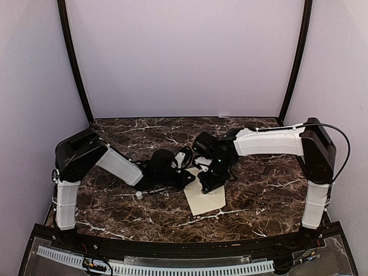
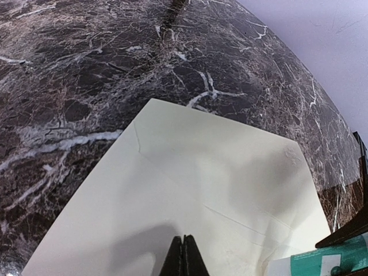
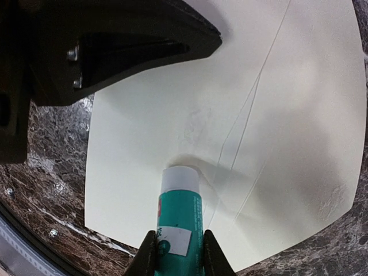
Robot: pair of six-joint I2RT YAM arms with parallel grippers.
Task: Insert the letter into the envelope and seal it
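The teal glue stick will be put down by me on the bare marble [image 1: 235, 183] beside the envelope, on the side of my right gripper.
The pale cream envelope [image 1: 207, 199] [image 2: 190, 172] [image 3: 299, 115] lies flat on the dark marble table, its diagonal seams showing. My left gripper [image 2: 184, 240] [image 1: 188, 179] is shut, its joined tips resting on the envelope's surface near one edge. My right gripper [image 3: 179, 233] [image 1: 208, 184] is shut on a teal glue stick [image 3: 179, 213] [image 2: 322, 265], whose white tip touches the envelope beside a seam. The letter is hidden from every view.
A small white cap [image 1: 139, 195] sits on the table left of the envelope. The left arm's black body [image 3: 115, 46] hangs over the envelope's far corner in the right wrist view. Purple walls enclose the table on three sides.
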